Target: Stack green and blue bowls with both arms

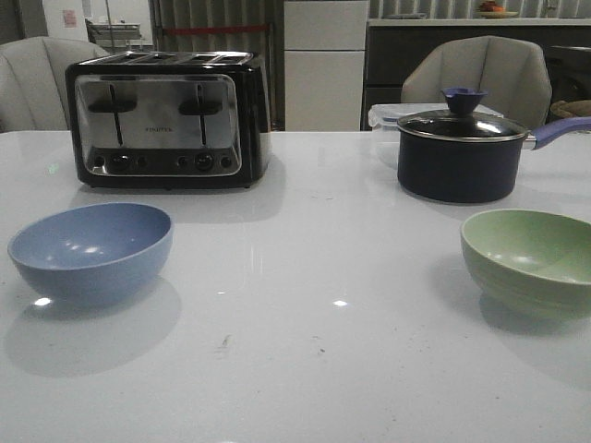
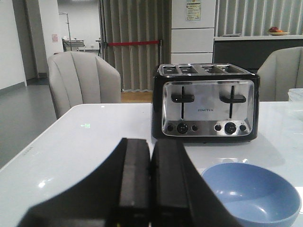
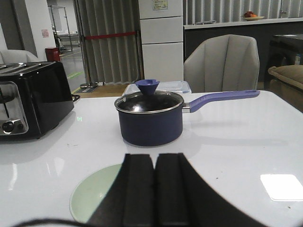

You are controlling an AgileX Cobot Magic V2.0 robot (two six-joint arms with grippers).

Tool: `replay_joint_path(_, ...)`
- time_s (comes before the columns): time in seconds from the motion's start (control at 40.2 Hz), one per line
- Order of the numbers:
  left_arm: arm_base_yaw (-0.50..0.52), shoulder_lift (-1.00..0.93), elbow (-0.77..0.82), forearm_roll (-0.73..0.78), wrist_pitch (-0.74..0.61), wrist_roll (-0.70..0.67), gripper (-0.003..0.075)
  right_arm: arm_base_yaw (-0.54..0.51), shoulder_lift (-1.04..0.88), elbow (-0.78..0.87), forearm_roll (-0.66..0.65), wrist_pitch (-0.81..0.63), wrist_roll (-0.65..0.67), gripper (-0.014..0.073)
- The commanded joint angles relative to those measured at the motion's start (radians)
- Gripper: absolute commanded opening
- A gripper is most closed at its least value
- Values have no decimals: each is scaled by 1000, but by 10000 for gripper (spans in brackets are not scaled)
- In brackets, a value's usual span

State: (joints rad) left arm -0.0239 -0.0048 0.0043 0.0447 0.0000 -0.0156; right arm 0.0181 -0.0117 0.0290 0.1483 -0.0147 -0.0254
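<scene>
Next, I move my right gripper over to the green bowl's rim (image 1: 585,221), on the side away from the blue bowl, and close it there.
The blue bowl (image 1: 90,251) stands upright and empty on the white table at the left, in front of the toaster. The green bowl (image 1: 528,258) stands upright and empty at the right, in front of the saucepan. No gripper shows in the front view. In the left wrist view my left gripper (image 2: 150,144) is shut and empty, with the blue bowl (image 2: 251,196) beside and beyond it. In the right wrist view my right gripper (image 3: 155,158) is shut and empty, in front of the green bowl (image 3: 94,198), which it partly hides.
A black and chrome toaster (image 1: 168,118) stands at the back left. A dark lidded saucepan (image 1: 459,152) with a purple handle stands at the back right, a clear lidded box (image 1: 383,118) behind it. Chairs stand beyond the table's far edge.
</scene>
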Motion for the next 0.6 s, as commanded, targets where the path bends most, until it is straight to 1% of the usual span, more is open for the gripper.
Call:
replay_joint_path(0.0, -1, -19, 4, -1, -135, -8, 93, -2, -18, -4, 1, -94, -1, 57)
replay_joint_path(0.149, -1, -19, -13, -1, -241, -8, 93, -2, -18, -22, 1, -98, -1, 57)
replay_joint_path(0.249, -1, -19, -78, -1, -226, -8, 93, -2, -18, -82, 1, -70, -1, 57)
replay_joint_path(0.323, -1, -14, -160, -1, -160, -8, 93, -2, -17, -161, -3, -16, -1, 57)
replay_joint_path(0.398, -1, 4, -253, -1, -63, -8, 93, -2, -9, -243, -29, 39, -1, 57)
replay_joint_path(0.522, -1, 79, -411, -1, 113, -8, 93, -2, 46, -377, -93, 137, -1, 57)
replay_joint_path(0.572, -1, 120, -485, -1, 170, -8, 93, -2, 81, -437, -99, 178, -1, 57)
